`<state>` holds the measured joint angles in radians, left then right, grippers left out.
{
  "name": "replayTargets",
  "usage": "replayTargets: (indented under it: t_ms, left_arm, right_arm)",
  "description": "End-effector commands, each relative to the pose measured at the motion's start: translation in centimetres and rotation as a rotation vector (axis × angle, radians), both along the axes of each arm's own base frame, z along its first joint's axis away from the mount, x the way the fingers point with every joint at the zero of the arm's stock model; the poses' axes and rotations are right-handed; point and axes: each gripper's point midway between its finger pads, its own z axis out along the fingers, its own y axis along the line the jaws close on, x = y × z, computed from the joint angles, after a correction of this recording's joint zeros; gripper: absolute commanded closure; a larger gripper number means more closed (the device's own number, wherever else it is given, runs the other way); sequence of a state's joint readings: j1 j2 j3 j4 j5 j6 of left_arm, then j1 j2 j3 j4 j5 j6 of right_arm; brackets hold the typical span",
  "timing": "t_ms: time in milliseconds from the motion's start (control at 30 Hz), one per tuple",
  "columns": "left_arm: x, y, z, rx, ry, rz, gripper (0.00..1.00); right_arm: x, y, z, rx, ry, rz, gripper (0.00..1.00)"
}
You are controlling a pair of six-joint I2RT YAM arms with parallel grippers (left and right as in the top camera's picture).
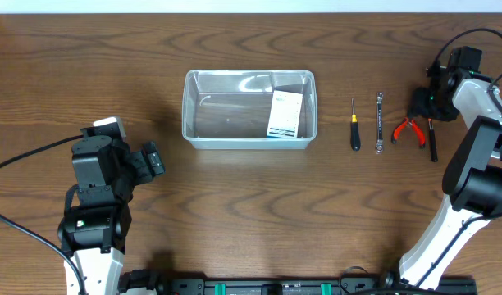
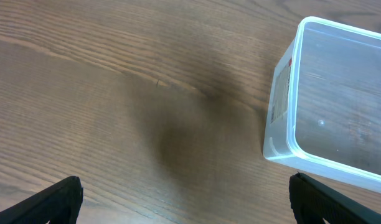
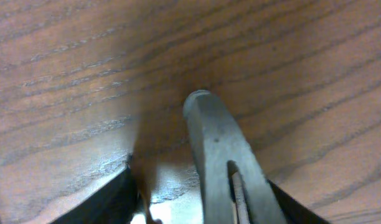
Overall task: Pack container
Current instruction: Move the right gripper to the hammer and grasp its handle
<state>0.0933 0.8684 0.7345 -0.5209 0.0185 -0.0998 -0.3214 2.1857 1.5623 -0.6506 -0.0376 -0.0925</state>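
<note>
My right gripper will close further and take the hammer's neck (image 1: 431,124) below the head before it lifts, because its fingers are still apart on either side of the hammer.
The clear container (image 1: 188,115) stands at the table's middle, with a white-and-blue box (image 1: 285,114) leaning inside its right end. Its corner also shows in the left wrist view (image 2: 279,112). Red-handled pliers (image 1: 409,129) lie at the far right. My right gripper (image 1: 421,106) is down at the black-handled hammer's head. In the right wrist view the grey hammer head (image 3: 215,143) lies between its fingers (image 3: 200,208), with a gap on the left side. My left gripper (image 1: 152,160) is open and empty left of the container, above bare wood (image 2: 184,205).
A small black-handled screwdriver (image 1: 354,124), a metal wrench (image 1: 380,123) and a black-handled tool (image 1: 433,141) lie in a row beside the pliers, right of the container. The right arm's base stands at the front right.
</note>
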Motion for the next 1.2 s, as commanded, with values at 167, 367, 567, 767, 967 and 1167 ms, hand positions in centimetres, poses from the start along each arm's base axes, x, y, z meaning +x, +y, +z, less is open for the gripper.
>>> replayTargets:
  t_ms: [167, 367, 567, 767, 967, 1167]
  left_arm:
    - [0.3, 0.1, 0.9, 0.019, -0.016, -0.005, 0.02]
    - [0.3, 0.1, 0.9, 0.019, -0.016, -0.005, 0.02]
    - [0.3, 0.1, 0.9, 0.019, -0.016, -0.005, 0.02]
    - [0.3, 0.1, 0.9, 0.019, -0.016, -0.005, 0.02]
    - [0.3, 0.1, 0.9, 0.019, -0.016, -0.005, 0.02]
    - [0.3, 0.1, 0.9, 0.019, -0.016, -0.005, 0.02]
  right_arm:
    - [0.0, -0.1, -1.1, 0.010, 0.009, -0.037, 0.69]
    - [0.2, -0.2, -0.6, 0.008, 0.000, -0.037, 0.80]
    - [0.8, -0.5, 1.1, -0.011, -0.036, -0.039, 0.46]
    - [0.5, -1.6, 1.5, -0.073, -0.025, -0.059, 0.39]
    - [0.6, -3.1, 1.7, -0.085, -0.049, -0.113, 0.39]
    - [0.9, -2.6, 1.7, 0.017, -0.083, -0.129, 0.38]
